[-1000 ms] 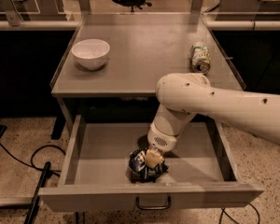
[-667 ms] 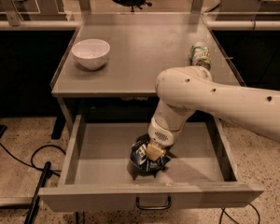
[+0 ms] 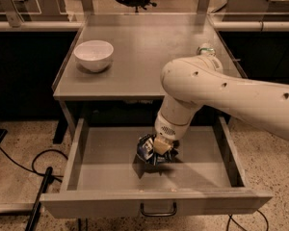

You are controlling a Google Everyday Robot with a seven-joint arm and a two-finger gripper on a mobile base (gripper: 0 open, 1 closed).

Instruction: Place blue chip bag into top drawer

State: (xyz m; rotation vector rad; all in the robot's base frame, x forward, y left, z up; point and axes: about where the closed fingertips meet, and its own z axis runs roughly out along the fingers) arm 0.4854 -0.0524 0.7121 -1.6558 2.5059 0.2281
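My gripper needs to let go of the blue chip bag on the top drawer's bottom (image 3: 140,165), around the middle, toward the front handle.
The top drawer (image 3: 102,170) is pulled open below the grey table, its dark wire handle (image 3: 158,210) at the front centre. The blue chip bag (image 3: 145,150), dark navy and crinkly with white marks, hangs inside the drawer just above the floor, and its shadow lies below it. My gripper (image 3: 160,149) reaches down from the large white arm (image 3: 216,88) into the drawer's middle. It is shut on the bag's right side.
A white bowl (image 3: 93,55) stands on the tabletop (image 3: 144,42) at the left. A green-and-silver can (image 3: 205,48) at the table's right edge is mostly hidden behind the arm. Black cables (image 3: 38,172) lie on the floor to the left.
The gripper and the bag have moved up together, from low near the drawer's front to a little higher and further back. The bag's shadow now shows beneath it.
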